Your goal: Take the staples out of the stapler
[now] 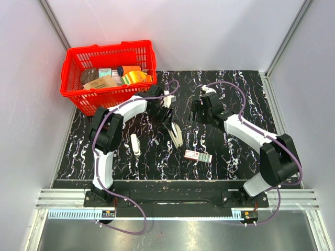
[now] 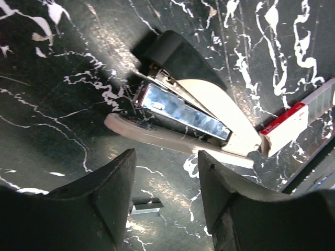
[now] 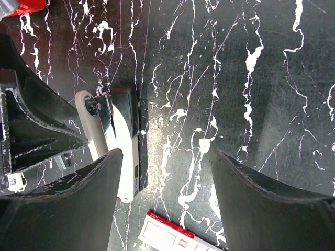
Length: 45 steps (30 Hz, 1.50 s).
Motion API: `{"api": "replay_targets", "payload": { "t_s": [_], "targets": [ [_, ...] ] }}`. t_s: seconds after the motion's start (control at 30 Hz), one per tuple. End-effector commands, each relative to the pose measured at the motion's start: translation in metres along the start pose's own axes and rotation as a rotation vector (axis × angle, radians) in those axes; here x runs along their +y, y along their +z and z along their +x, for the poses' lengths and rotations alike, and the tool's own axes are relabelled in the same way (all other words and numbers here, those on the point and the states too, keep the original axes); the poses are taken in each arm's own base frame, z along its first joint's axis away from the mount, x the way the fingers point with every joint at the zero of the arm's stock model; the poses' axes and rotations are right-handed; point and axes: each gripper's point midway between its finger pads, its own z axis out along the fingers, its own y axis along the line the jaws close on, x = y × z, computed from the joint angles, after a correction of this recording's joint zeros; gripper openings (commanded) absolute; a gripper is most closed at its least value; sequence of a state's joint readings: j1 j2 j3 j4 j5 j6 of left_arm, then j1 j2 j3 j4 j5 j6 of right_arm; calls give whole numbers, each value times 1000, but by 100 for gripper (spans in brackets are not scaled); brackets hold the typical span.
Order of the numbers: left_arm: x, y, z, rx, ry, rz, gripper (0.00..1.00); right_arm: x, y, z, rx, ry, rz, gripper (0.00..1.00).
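Observation:
I will close my left gripper on the front end of the stapler's cream-white base (image 1: 169, 131) (image 2: 128, 130), next to the open end of its silvery magazine.
The stapler (image 1: 175, 135) lies opened on the black marbled table, its silvery magazine (image 2: 183, 112) exposed between the cream-white top and base. It also shows in the right wrist view (image 3: 123, 141). My left gripper (image 2: 166, 172) is open and empty, hovering just behind the stapler; in the top view the left gripper (image 1: 167, 114) is at the stapler's far end. A short strip of staples (image 2: 145, 207) lies on the table between its fingers. My right gripper (image 3: 166, 167) is open and empty, above bare table to the stapler's right, and sits further back in the top view (image 1: 198, 112).
A flat red-and-white box (image 1: 198, 156) lies near the stapler's front end, also in both wrist views (image 2: 285, 125) (image 3: 178, 238). A slim white piece (image 1: 135, 144) lies left of the stapler. A red basket (image 1: 73, 86) of items stands at the back left.

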<state>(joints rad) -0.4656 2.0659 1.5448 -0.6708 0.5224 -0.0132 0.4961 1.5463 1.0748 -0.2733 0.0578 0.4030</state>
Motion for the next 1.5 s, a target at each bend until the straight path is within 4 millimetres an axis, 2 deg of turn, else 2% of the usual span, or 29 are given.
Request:
{"api": "replay_targets", "payload": {
  "t_s": [0.0,0.2,0.37,0.47,0.57,0.63,0.73,0.83,1.03,1.23,1.3,1.47],
  "targets": [
    [24,4,-9,-30,31,-86,54,13,-9,-13,-58,34,-73,73],
    [27,10,-19,-49,41,-111,54,14,-8,-9,-55,44,-88,70],
    [18,9,-29,-69,24,-93,54,20,-6,0,-31,55,-129,68],
    [19,13,-24,-53,24,-104,53,21,-6,0,-32,58,-133,67],
    [23,16,-15,-26,17,-121,46,21,-6,-1,-35,60,-131,65],
    [25,17,-11,-18,14,-128,37,20,-6,-1,-38,60,-126,64],
    [23,15,-13,-26,18,-122,23,18,-5,1,-35,62,-119,62],
    [18,12,-23,-50,27,-114,15,18,-3,2,-30,65,-117,61],
    [2,14,-37,-75,42,-75,11,13,-1,7,-21,64,-102,60],
    [-15,17,-37,-72,56,-37,4,12,1,9,-17,62,-97,59],
    [-19,14,-40,-81,64,-34,0,13,0,8,-20,62,-101,59],
    [-27,-3,-52,-128,104,-44,0,16,-5,3,-31,62,-110,59]
  ]
}}
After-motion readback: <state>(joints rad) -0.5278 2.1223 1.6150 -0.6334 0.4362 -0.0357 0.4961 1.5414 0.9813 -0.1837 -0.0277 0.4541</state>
